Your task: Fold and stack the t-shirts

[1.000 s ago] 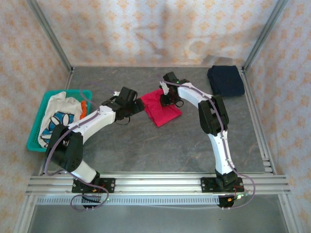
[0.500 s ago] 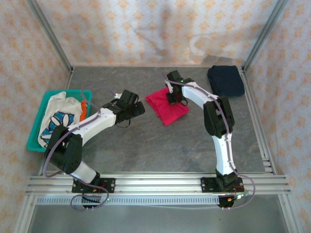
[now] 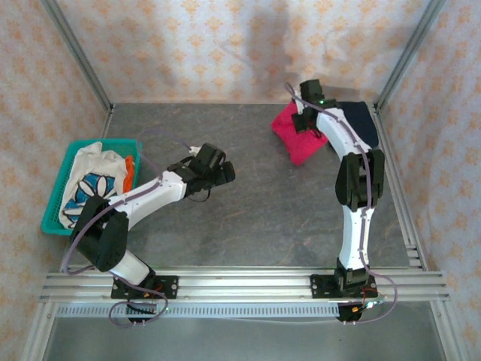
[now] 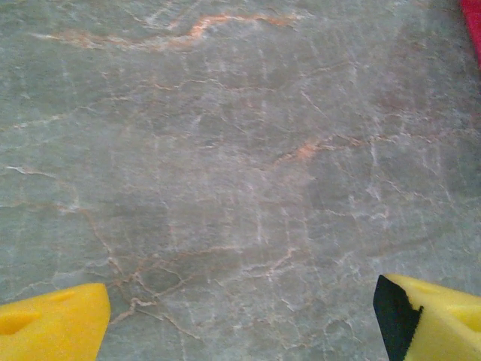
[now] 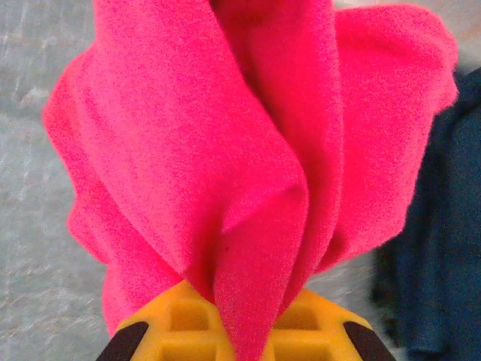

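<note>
The red t-shirt will go down from my right gripper on top of the folded navy t-shirt (image 3: 343,119) (image 5: 452,214).
The folded red t-shirt (image 3: 297,139) hangs lifted at the back right, just left of the dark navy folded t-shirt (image 3: 359,124). My right gripper (image 3: 304,124) is shut on the red t-shirt (image 5: 225,150), whose cloth bunches between the yellow fingers (image 5: 173,320); the navy t-shirt (image 5: 443,226) lies to its right. The white flower-print t-shirt (image 3: 90,184) sits in the teal basket. My left gripper (image 3: 225,174) stands open over bare tabletop near the middle left, its yellow fingertips (image 4: 49,327) wide apart with nothing between them.
The teal plastic basket (image 3: 52,218) stands at the left edge of the grey marbled table (image 3: 248,218). Metal frame posts and patterned walls close in the back and sides. A sliver of red cloth (image 4: 475,26) touches the upper right corner of the left wrist view.
My right gripper has closed on the red t-shirt and carried it from the table's middle back toward the navy one. The left gripper has drifted slightly right, still open.
</note>
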### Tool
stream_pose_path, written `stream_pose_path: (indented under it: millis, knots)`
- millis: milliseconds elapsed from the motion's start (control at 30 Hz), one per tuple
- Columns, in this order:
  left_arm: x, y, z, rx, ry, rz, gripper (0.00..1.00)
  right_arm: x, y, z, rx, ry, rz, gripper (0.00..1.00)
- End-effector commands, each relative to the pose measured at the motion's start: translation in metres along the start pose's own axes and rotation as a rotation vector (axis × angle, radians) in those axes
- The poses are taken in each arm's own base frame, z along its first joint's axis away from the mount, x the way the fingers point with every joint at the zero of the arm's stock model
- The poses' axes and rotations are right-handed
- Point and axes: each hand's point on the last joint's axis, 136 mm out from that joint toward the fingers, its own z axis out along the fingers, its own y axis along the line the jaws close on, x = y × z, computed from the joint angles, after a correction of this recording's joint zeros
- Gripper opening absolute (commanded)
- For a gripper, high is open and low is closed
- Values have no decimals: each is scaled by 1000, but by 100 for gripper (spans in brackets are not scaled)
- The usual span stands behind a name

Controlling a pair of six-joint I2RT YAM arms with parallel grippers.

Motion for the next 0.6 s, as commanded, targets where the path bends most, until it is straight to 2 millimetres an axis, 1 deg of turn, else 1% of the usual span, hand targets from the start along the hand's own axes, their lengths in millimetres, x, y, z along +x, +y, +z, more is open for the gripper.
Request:
stream_pose_path:
  millis: [0, 133, 233, 367, 500, 567]
  knots:
    - [-8, -9, -1, -11, -44, 35, 92, -11, -32, -8, 62, -2, -33, 0]
    - [-2, -12, 1, -12, -36, 44, 92, -26, -60, -13, 73, -29, 6, 0]
    - [-1, -12, 2, -17, -31, 51, 92, -29, -79, -13, 104, -14, -1, 0]
    - [-3, -11, 1, -25, -37, 55, 92, -36, -103, -16, 121, -47, 15, 0]
    - [-3, -11, 0, -29, -35, 59, 92, -34, -116, -13, 99, -47, 7, 0]
    - [-4, -11, 0, -27, -37, 59, 92, -31, -120, -6, 76, -49, -9, 0]
